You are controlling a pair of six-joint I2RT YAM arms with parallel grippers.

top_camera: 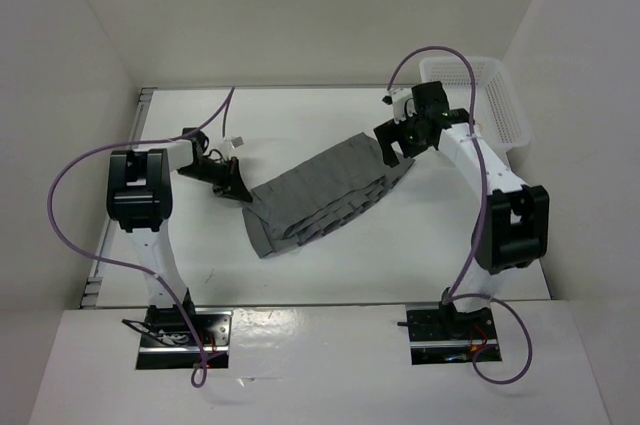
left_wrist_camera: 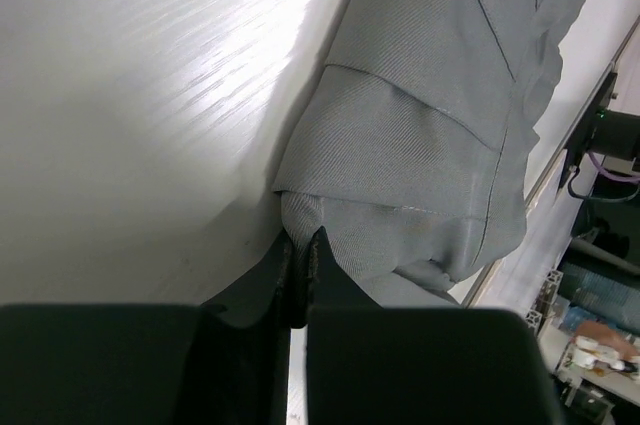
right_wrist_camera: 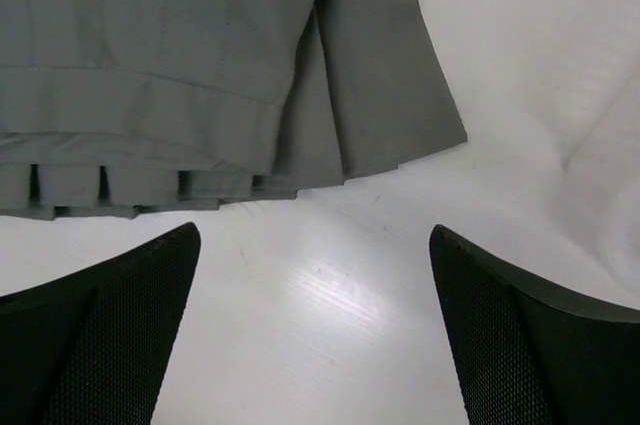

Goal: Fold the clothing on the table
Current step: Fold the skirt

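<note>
The robot's right gripper should close on the overlapping layers at the skirt's hem corner (top_camera: 391, 172) (right_wrist_camera: 305, 150), on the end closest to the white mesh basket.
The clothing (top_camera: 320, 195), a grey pleated skirt, lies stretched diagonally across the middle of the white table (top_camera: 330, 265). My left gripper (top_camera: 240, 191) sits at the skirt's left corner, and in the left wrist view it (left_wrist_camera: 301, 242) is shut on a pinched fold of the clothing (left_wrist_camera: 420, 145). My right gripper (top_camera: 392, 153) hovers over the skirt's far right end. In the right wrist view it (right_wrist_camera: 315, 245) stands open above bare table, just short of the pleated hem (right_wrist_camera: 230, 85), with nothing between its fingers.
A white mesh basket (top_camera: 480, 95) stands at the back right corner of the table. A metal rail (top_camera: 120, 205) runs along the left edge. White walls close the space at the back and sides.
</note>
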